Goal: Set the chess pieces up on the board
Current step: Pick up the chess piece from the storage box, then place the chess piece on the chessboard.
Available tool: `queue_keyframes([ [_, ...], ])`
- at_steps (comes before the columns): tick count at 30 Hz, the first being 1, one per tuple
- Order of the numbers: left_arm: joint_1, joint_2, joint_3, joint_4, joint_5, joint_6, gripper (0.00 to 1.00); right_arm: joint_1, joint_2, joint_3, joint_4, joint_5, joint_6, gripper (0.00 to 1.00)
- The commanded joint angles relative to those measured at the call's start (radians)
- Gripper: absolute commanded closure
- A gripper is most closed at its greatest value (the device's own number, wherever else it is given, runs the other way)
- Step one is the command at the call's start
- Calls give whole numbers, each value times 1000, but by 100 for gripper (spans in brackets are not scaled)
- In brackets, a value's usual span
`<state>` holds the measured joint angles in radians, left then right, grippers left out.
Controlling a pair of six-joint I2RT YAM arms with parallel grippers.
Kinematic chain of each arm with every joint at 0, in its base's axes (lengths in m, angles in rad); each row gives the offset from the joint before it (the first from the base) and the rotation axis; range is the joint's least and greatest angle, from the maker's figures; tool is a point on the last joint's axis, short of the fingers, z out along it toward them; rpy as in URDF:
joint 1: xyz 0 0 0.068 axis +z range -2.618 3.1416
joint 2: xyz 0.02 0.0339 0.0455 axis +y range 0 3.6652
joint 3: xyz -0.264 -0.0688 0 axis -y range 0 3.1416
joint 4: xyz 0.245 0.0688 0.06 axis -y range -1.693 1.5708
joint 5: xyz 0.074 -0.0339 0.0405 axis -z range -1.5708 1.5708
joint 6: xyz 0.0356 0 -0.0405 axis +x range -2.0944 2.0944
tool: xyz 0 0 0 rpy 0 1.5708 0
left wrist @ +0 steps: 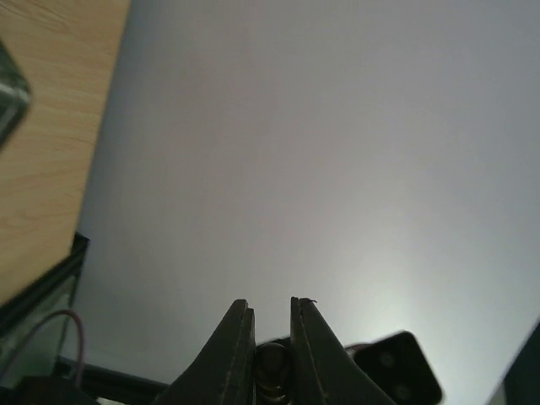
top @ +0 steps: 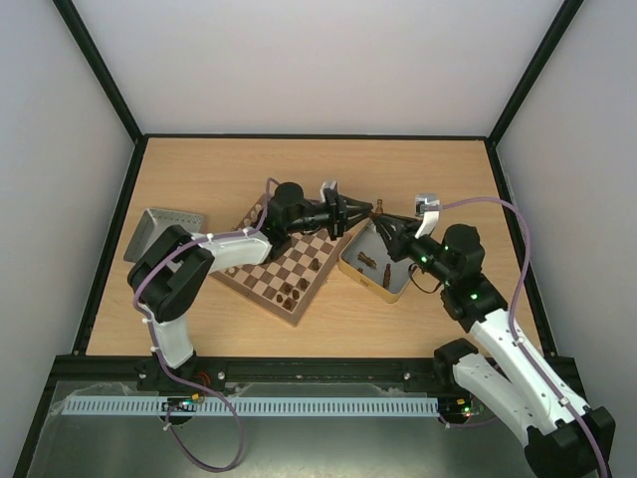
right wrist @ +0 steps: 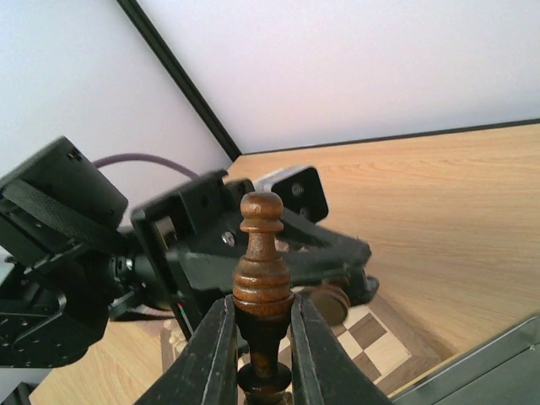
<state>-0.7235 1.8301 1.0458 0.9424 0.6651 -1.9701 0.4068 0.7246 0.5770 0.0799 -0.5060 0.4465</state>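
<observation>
My left gripper is going to let go of the dark round piece, now held up beside my right gripper, on a square [top: 284,263] near the middle of the board, toward the dark pieces.
My right gripper [top: 382,218] [right wrist: 260,305] is shut on a dark brown chess piece [right wrist: 261,253], holding it upright above the far corner of the metal tin [top: 347,267]; the piece also shows in the top view [top: 378,206]. My left gripper [top: 358,211] [left wrist: 272,305] reaches over the board [top: 261,296], tip to tip with the right one. It is closed on a dark round piece [left wrist: 274,364], whose brown base [right wrist: 325,304] shows between its fingers [right wrist: 329,249]. Dark pieces [top: 294,292] stand on the board's near side.
The tin holds a few dark pieces [top: 369,262]. A grey tray [top: 164,234] sits left of the board, beside the left arm. The board's corner [right wrist: 371,333] lies under the left gripper, and the tin under the right one. Black frame rails and white walls enclose the table.
</observation>
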Motion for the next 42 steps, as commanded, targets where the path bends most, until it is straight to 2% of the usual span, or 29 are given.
queue_keyframes([
  [1,9,-64,18,-166,-35,209,98,-2,-37,43,-18,71,4,87],
  [4,25,-111,19,-332,-90,414,98,-2,-34,66,-61,147,4,87],
  [7,29,-177,43,-631,-245,730,98,-2,-22,75,-88,184,0,87],
  [10,17,-231,74,-912,-496,1010,97,-2,-7,68,-91,183,5,87],
  [13,4,-242,82,-1123,-826,1200,97,-2,6,56,-79,178,13,87],
  [16,0,-229,51,-1200,-1040,1310,98,-2,13,46,-66,178,17,86],
  [20,-16,-178,14,-1221,-1211,1400,98,-2,23,43,-62,175,13,86],
  [23,-20,-141,-9,-1207,-1263,1416,98,-2,28,43,-61,174,9,86],
  [29,-22,-139,-74,-1119,-1261,1428,96,-2,33,43,-62,176,6,86],
  [42,-22,-176,-206,-943,-1082,1376,93,-2,36,43,-60,172,11,86],
])
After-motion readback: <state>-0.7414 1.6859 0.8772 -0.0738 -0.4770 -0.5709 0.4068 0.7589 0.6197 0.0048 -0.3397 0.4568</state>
